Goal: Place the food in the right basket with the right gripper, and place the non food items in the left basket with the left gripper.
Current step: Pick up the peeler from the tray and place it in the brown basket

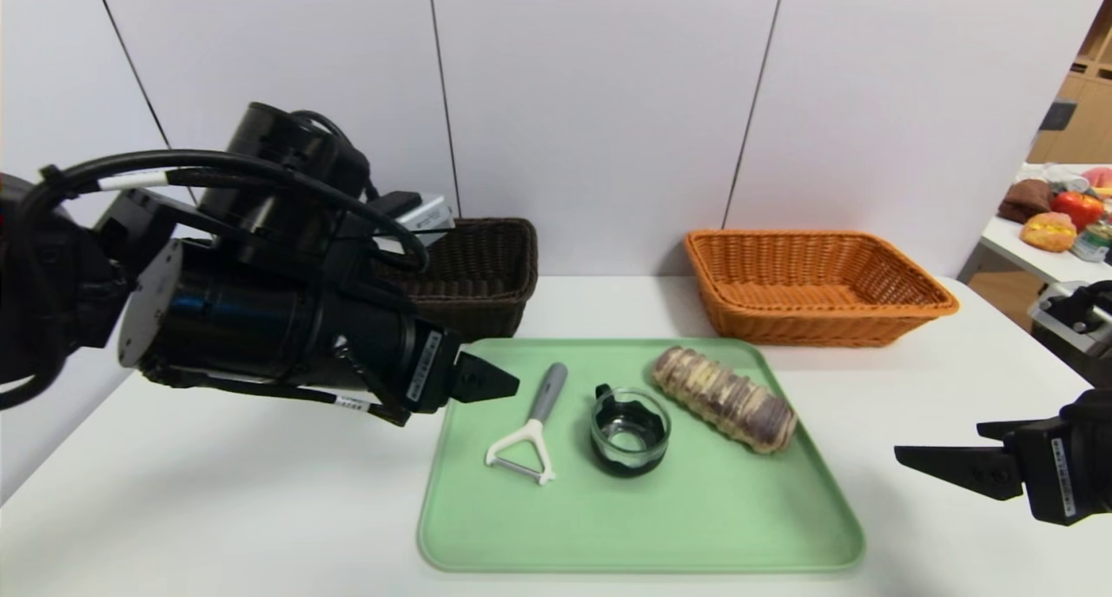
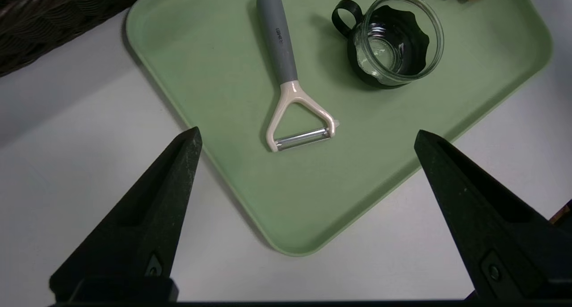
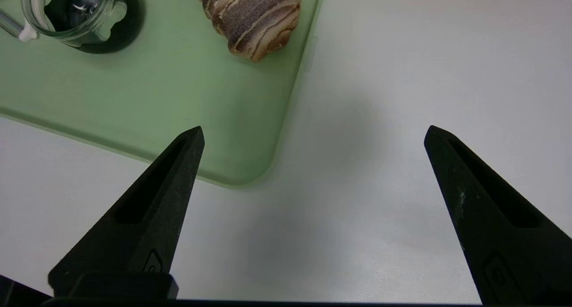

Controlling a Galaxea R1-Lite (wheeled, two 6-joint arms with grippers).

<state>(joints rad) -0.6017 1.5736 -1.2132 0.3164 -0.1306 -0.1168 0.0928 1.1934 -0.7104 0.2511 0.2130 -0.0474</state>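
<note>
My left gripper will close on the peeler's grey handle (image 1: 543, 401) (image 2: 284, 55), between its lettering and the peeler's white head.
On the green tray (image 1: 712, 527) lie a peeler (image 1: 530, 427) with grey handle and white head, a clear glass cup (image 1: 630, 430) with black base, and a striped bread roll (image 1: 725, 397). My left gripper (image 1: 499, 381) hovers open above the tray's left edge, close to the peeler (image 2: 290, 74), with nothing between its fingers (image 2: 147, 217). My right gripper (image 1: 938, 458) hangs open over bare table right of the tray, the roll (image 3: 250, 16) ahead of it. The dark brown basket (image 1: 478, 275) stands behind the left arm, the orange basket (image 1: 812, 284) at the back right.
The white table (image 1: 217, 493) reaches a wall just behind the baskets. A second table (image 1: 1034, 249) with colourful items stands far right. In the left wrist view the cup (image 2: 393, 39) sits beyond the peeler and the tray's corner (image 2: 290, 249) lies between the fingers.
</note>
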